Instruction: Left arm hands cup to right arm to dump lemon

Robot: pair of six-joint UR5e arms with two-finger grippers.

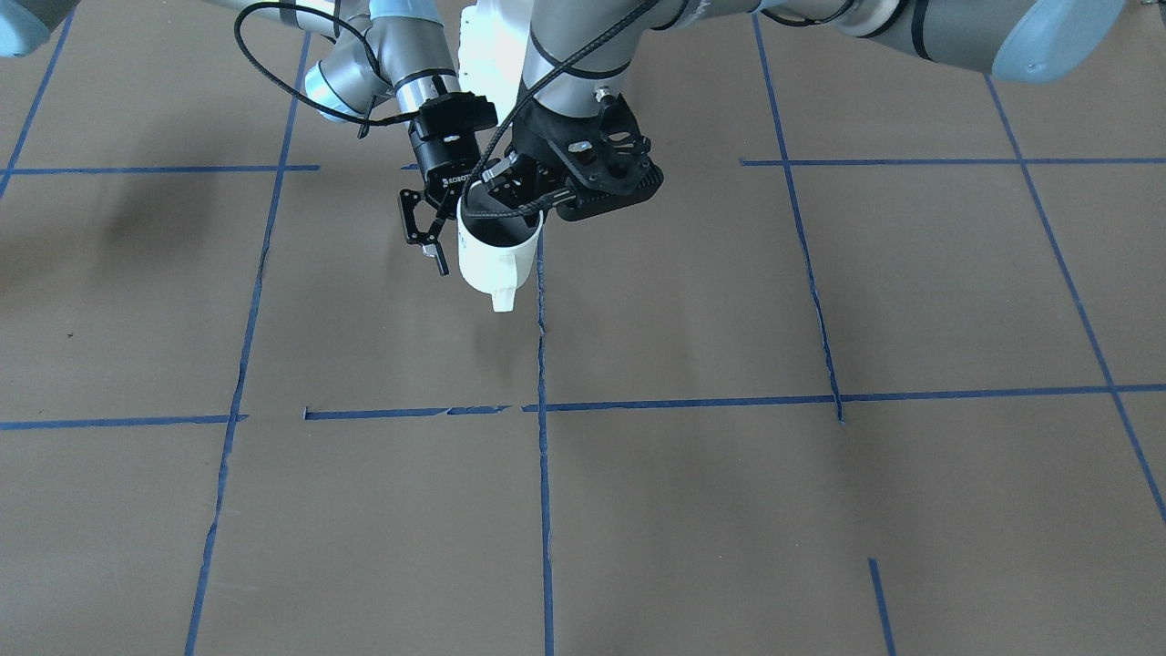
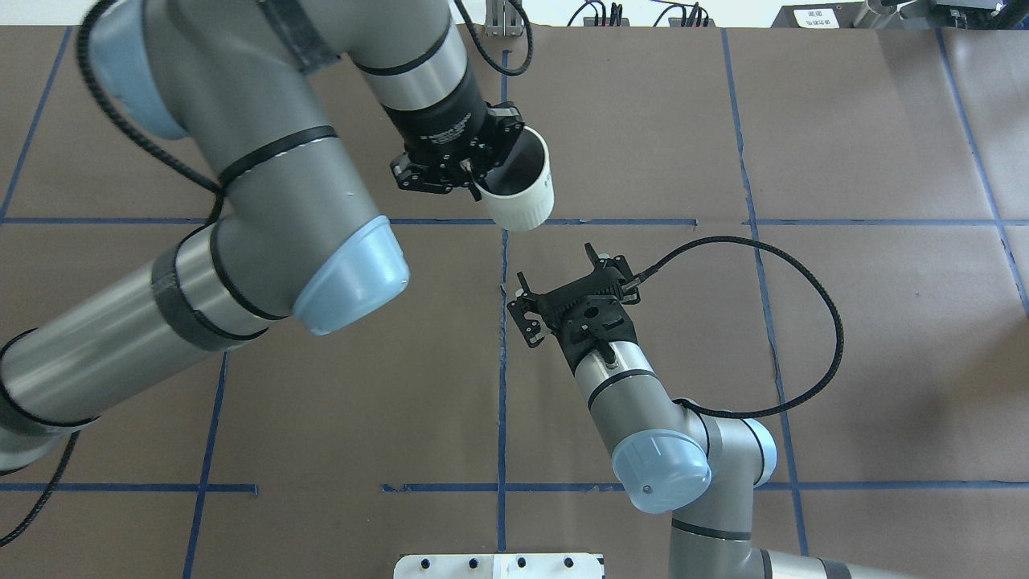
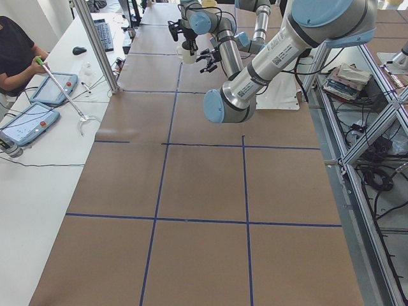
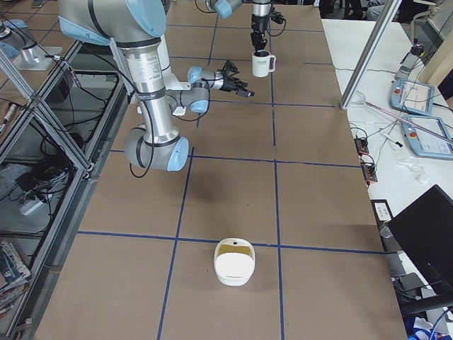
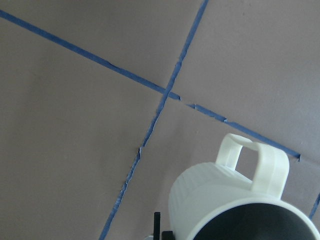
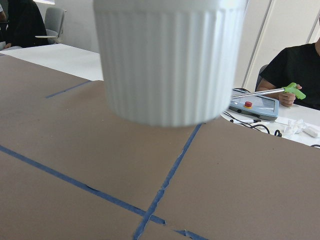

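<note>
Next, my left gripper sets the cup down and lets go of it on the bare table (image 1: 946,269) between the outer blue tape lines on its side.
The left arm's gripper (image 2: 476,170) is shut on the near rim of the cup (image 2: 524,195), a white ribbed mug with a dark inside, and holds it upright above the table. The cup also shows in the front view (image 1: 495,255) under the left gripper (image 1: 510,196), handle pointing away from the robot. The right gripper (image 2: 556,283) is open and empty, a short way from the cup on the robot's side, fingers toward it. In the front view it (image 1: 424,232) hangs just beside the cup. The cup fills the top of the right wrist view (image 6: 170,60). The lemon is hidden.
Blue tape lines (image 2: 502,354) divide the brown table into squares. A white rounded container (image 4: 233,263) lies near the table's end on the robot's right. Operators with tablets (image 3: 51,89) sit at the side bench across the table from the robot.
</note>
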